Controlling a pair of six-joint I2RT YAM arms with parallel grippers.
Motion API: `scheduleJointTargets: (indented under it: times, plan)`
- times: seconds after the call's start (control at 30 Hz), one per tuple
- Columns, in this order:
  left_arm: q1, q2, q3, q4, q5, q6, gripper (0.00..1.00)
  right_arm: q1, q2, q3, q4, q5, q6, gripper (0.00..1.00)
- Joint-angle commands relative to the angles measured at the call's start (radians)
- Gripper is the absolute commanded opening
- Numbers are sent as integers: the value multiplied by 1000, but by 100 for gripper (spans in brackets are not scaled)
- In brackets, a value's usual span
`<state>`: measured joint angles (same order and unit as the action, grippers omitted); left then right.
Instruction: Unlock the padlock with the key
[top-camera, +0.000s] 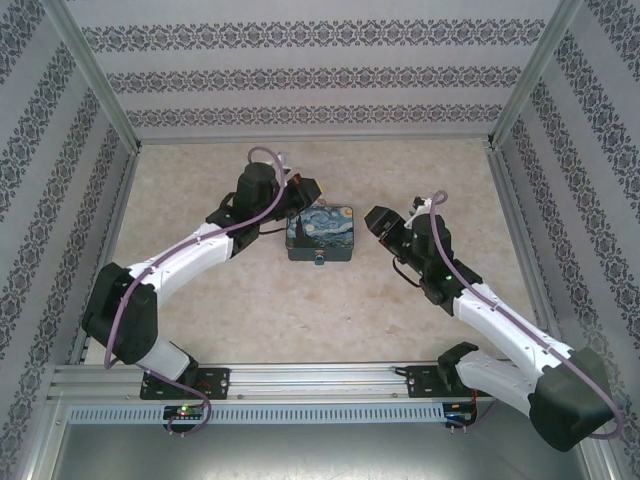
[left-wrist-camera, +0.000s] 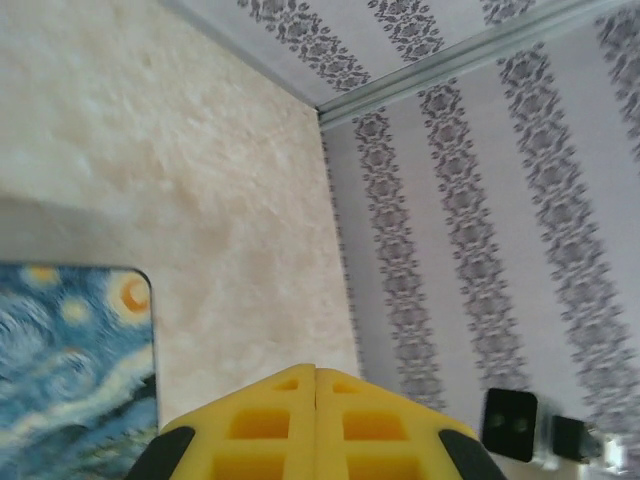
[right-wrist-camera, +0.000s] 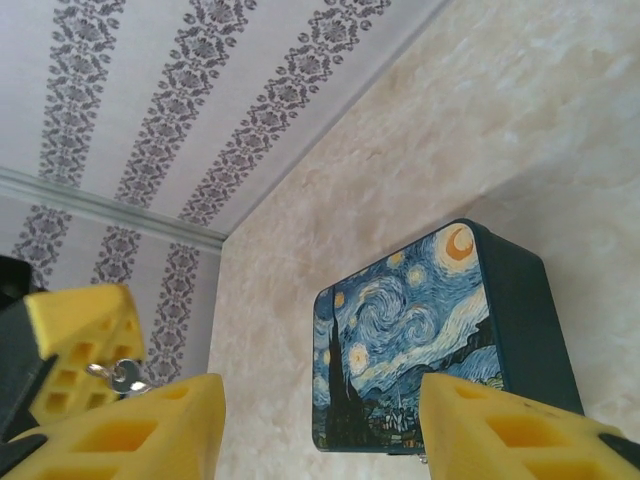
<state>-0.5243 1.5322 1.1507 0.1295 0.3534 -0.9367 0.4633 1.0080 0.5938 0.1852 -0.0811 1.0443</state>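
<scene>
The fingers of my left gripper cover most of the key and leave a small silvery end out, so next I take the key by that silvery end (right-wrist-camera: 126, 377) with my right gripper.
The dark blue starry-print tin (top-camera: 320, 233) lies mid-table, and the tiny teal padlock (top-camera: 320, 261) hangs at its near side. My left gripper (top-camera: 304, 190) hovers at the tin's far left corner; in the left wrist view its yellow fingers (left-wrist-camera: 316, 372) are pressed together. The right wrist view shows that left gripper's fingers (right-wrist-camera: 82, 340) with the small silvery key (right-wrist-camera: 122, 376) sticking out of their tip. My right gripper (top-camera: 378, 222) is just right of the tin. It (right-wrist-camera: 320, 400) stands open with nothing between its pads, and the tin (right-wrist-camera: 420, 320) lies beyond it.
Patterned walls (top-camera: 300, 70) and metal frame posts (top-camera: 95, 70) close in the table on three sides. An aluminium rail (top-camera: 320, 378) runs along the near edge by the arm bases. Bare beige tabletop (top-camera: 300, 320) lies in front of the tin.
</scene>
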Motion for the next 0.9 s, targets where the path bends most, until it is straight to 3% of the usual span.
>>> scheduleJointTargets:
  times: [0.0,0.07,0.17,0.47,0.7,0.87]
  plan:
    - [-27,9,123,-350,-178,428,0,-12,18,49,20,-124,-81,54]
    - [-53,47,210,-487,-274,548,0,-12,51,69,27,-148,-87,54]
    - [-63,65,229,-499,-268,569,0,-10,96,84,59,-169,-72,54]
    - [-68,59,145,-286,-88,466,0,-20,181,131,193,-253,-61,51]
    - [-68,51,61,-38,56,329,0,-102,248,77,495,-437,-21,46]
    - [-67,60,28,102,107,211,0,-122,286,48,625,-494,20,43]
